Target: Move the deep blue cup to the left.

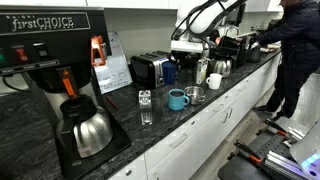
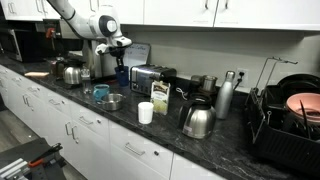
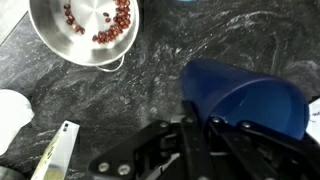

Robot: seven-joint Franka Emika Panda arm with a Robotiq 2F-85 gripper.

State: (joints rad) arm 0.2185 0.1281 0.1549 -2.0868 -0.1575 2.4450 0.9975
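My gripper is to set the deep blue cup down on the counter point(image 1: 153, 99) beside the teal mug, in front of the toaster.
The deep blue cup point(image 3: 245, 100) fills the right of the wrist view, its open mouth toward the camera. My gripper point(image 3: 200, 135) is shut on its rim, with one finger inside the cup and one outside. In both exterior views the gripper point(image 1: 186, 55) point(image 2: 118, 52) hangs over the back of the counter next to the toaster, with the cup point(image 1: 170, 72) point(image 2: 121, 73) right under it. I cannot tell whether the cup touches the counter.
A teal mug point(image 1: 177, 98) point(image 2: 101, 92) and a metal bowl point(image 1: 195, 93) point(image 2: 112, 100) point(image 3: 85, 28) holding red bits stand in front. A white cup point(image 1: 214, 81) point(image 2: 146, 112), toaster point(image 1: 150, 68) point(image 2: 148, 77), kettles, coffee maker point(image 1: 60, 70) and a person point(image 1: 295, 50) are nearby.
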